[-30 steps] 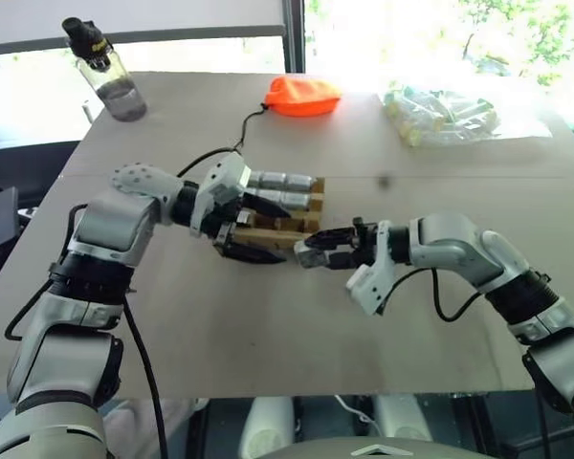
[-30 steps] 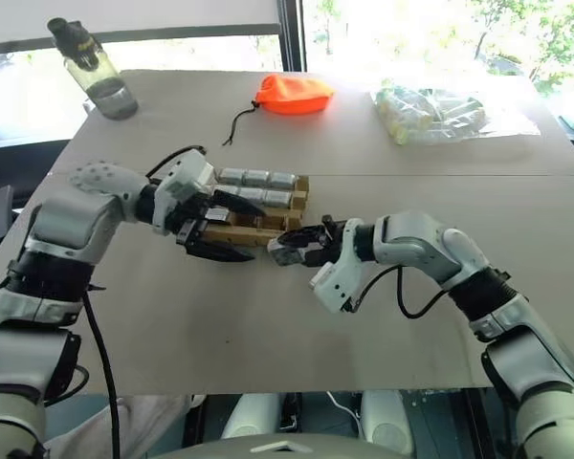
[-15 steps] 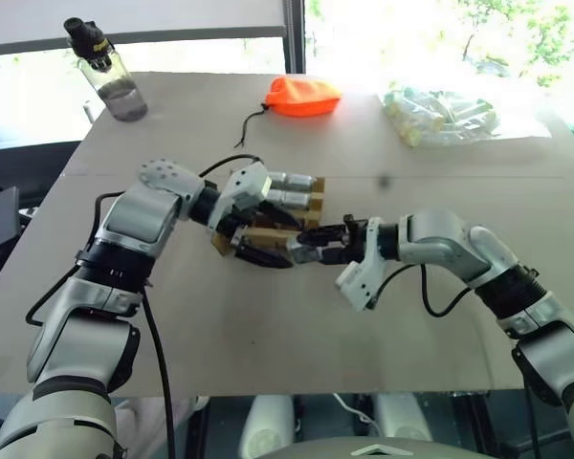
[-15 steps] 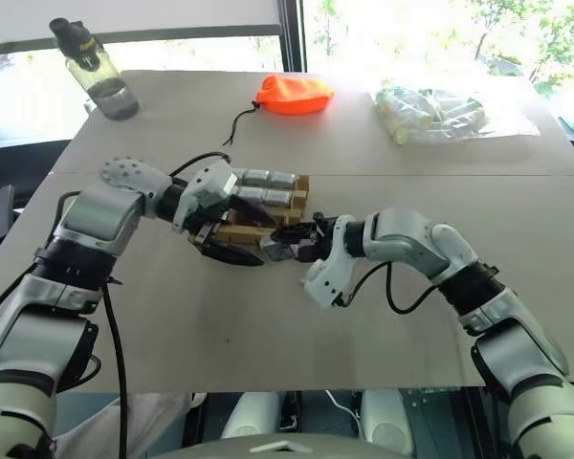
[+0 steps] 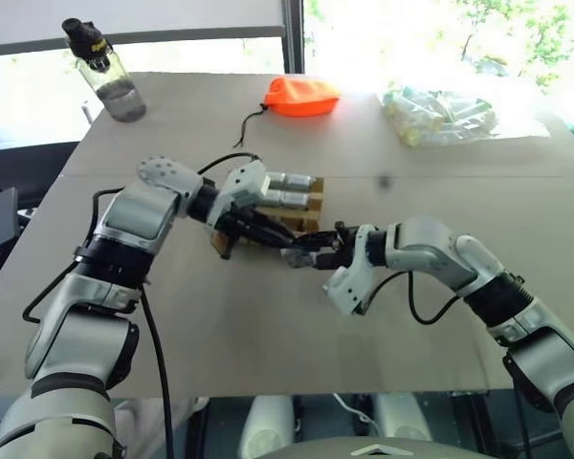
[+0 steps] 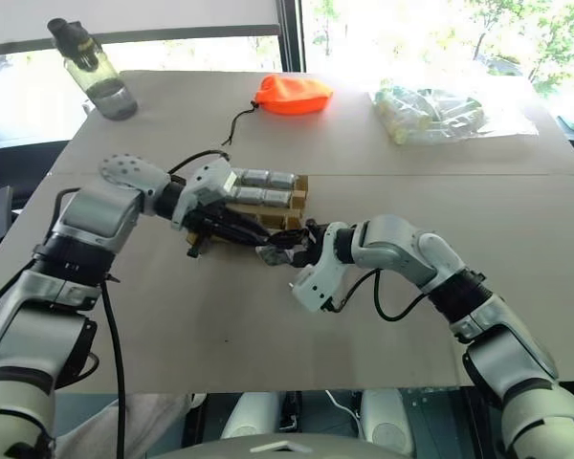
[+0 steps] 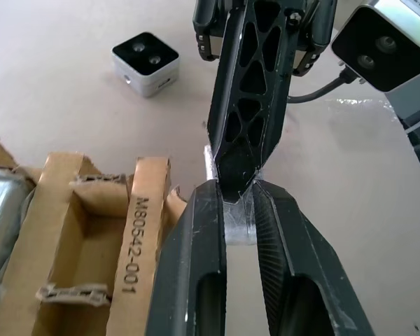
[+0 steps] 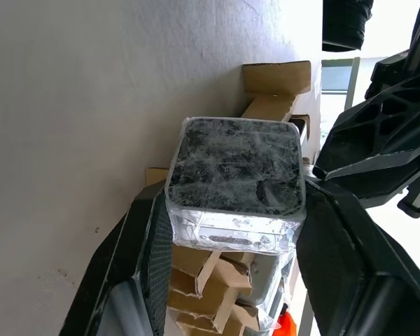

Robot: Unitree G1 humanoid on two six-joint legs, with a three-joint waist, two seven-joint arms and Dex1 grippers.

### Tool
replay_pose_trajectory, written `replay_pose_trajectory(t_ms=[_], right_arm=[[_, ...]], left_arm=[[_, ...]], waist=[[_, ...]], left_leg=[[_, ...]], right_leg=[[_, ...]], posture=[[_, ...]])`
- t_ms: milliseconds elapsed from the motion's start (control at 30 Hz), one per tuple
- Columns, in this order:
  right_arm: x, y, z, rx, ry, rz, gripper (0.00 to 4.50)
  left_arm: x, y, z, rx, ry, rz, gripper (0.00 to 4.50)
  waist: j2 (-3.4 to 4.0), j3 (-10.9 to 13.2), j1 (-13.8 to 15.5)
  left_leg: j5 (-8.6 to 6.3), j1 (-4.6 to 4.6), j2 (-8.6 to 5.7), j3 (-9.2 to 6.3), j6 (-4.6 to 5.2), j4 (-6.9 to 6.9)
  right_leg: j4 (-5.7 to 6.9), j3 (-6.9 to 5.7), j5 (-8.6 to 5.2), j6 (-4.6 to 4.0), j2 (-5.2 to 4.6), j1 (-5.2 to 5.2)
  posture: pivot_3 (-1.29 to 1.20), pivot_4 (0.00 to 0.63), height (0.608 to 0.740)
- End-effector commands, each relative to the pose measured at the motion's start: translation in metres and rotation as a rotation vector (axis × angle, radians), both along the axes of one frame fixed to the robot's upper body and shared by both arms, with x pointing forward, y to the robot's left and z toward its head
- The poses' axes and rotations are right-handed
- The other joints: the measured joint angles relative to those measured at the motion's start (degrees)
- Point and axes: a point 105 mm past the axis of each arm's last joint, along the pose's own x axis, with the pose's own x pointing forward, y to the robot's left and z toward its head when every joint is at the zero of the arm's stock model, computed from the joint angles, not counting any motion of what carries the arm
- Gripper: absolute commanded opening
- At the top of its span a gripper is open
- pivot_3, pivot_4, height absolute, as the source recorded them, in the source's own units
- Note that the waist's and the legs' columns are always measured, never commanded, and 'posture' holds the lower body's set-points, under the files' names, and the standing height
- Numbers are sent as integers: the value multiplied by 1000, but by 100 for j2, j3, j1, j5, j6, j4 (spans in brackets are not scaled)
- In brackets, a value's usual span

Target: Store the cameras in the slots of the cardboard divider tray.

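My left fingers have closed just short of the camera, so I will open my left gripper and take the camera's body (image 8: 234,171) between them before my right gripper lets go of it.
My right gripper (image 8: 232,199) is shut on a camera (image 8: 234,161), a boxy block with a black face under clear wrap. It holds the camera just off the near edge of the cardboard divider tray (image 5: 311,203). My left gripper (image 7: 231,192) reaches across the tray's front and is shut just short of that camera, meeting the right gripper (image 5: 301,253) tip to tip. Silver-grey wrapped cameras (image 5: 289,189) fill the tray's two far rows, and its near row (image 7: 77,231) stands empty but for a camera at the left end. Another camera (image 7: 145,63) lies loose on the table.
At the table's far side stand a water bottle (image 5: 110,76), an orange drawstring pouch (image 5: 301,96) with a black cord (image 5: 249,124), and a clear bag of pale tubes (image 5: 440,113). Bare tabletop lies in front of the tray.
My left gripper, open across the tray's front before, has shut. The right gripper has carried the camera left, close to the left fingers.
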Motion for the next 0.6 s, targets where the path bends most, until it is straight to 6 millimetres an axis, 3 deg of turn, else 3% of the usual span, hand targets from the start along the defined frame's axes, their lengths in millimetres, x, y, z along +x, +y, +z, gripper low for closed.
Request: replay_pose_trajectory(t_ms=[33, 100, 133, 200, 400, 600], right_arm=[[6, 4, 16, 46, -47, -23, 1926], [7, 1, 13, 41, -41, -29, 1926], [7, 0, 12, 40, -40, -31, 1926], [7, -1, 11, 37, -39, -33, 1926], [9, 1, 13, 39, -44, -37, 1926], [10, 4, 16, 45, -63, -31, 1926]], left_arm=[[-4, -8, 4, 6, -22, -59, 114], [-1, -8, 8, -9, -26, -44, 114], [3, -8, 9, -11, -45, -31, 331], [6, -9, 10, -14, -42, -11, 1049], [2, -10, 8, 6, -20, -28, 3925], [1, -9, 4, 32, -17, -31, 3925]], waist=[[0, 0, 13], [-1, 0, 19], [-1, 0, 20], [-1, -1, 17], [-1, -1, -4], [-1, -1, -5]], left_leg=[[0, 0, 0, -1, 0, 0], [0, -1, -2, -1, 0, 0], [0, -2, -4, -1, 0, 2], [0, -3, -5, -1, 0, 5], [0, 0, -4, -2, 0, 7], [0, -1, -3, -2, 0, 8]], right_leg=[[0, -1, 0, 0, 0, 0], [-1, -2, 0, 0, -3, 1], [-1, -2, 0, 0, -4, 1], [0, -2, 0, 0, -5, 1], [9, -2, 0, 0, -4, 0], [9, -2, 0, 0, -4, 0]], posture=[[0, 150, 726], [0, 150, 726], [0, 150, 726], [0, 150, 726], [0, 150, 726], [0, 150, 726]])
